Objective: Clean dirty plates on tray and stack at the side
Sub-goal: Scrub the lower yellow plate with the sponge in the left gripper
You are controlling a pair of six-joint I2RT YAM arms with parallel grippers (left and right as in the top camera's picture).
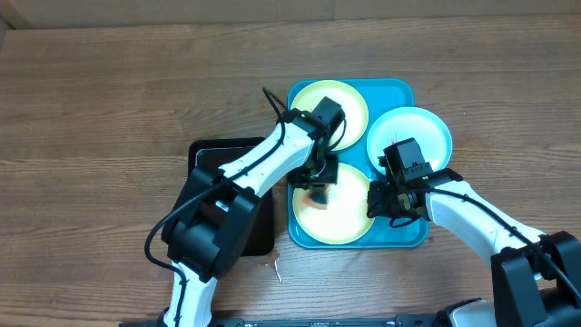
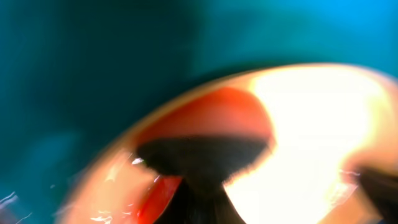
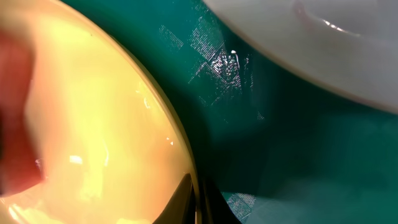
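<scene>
Next, my left gripper lets go of the orange sponge. It will leave it on the middle of the black tray (image 1: 230,205), next to the turquoise tray.
The turquoise tray (image 1: 402,91) holds three plates: a yellow-green one (image 1: 349,98) at the back left, a light blue one (image 1: 413,132) at the back right, and a yellow-green one (image 1: 345,218) at the front. My left gripper (image 1: 316,184) is down over the front plate, shut on a dark fuzzy-edged sponge (image 2: 199,162). The sponge rests on that plate (image 2: 311,124), its red layer showing (image 2: 211,115). My right gripper (image 1: 375,202) is shut on the front plate's right rim. In the right wrist view its fingertips (image 3: 183,202) pinch the rim of this plate (image 3: 93,124).
A black tray (image 1: 211,156) lies left of the turquoise tray, mostly under my left arm. The light blue plate (image 3: 323,50) sits close behind my right gripper, with bare tray floor (image 3: 298,155) between. Wooden table surrounds both trays.
</scene>
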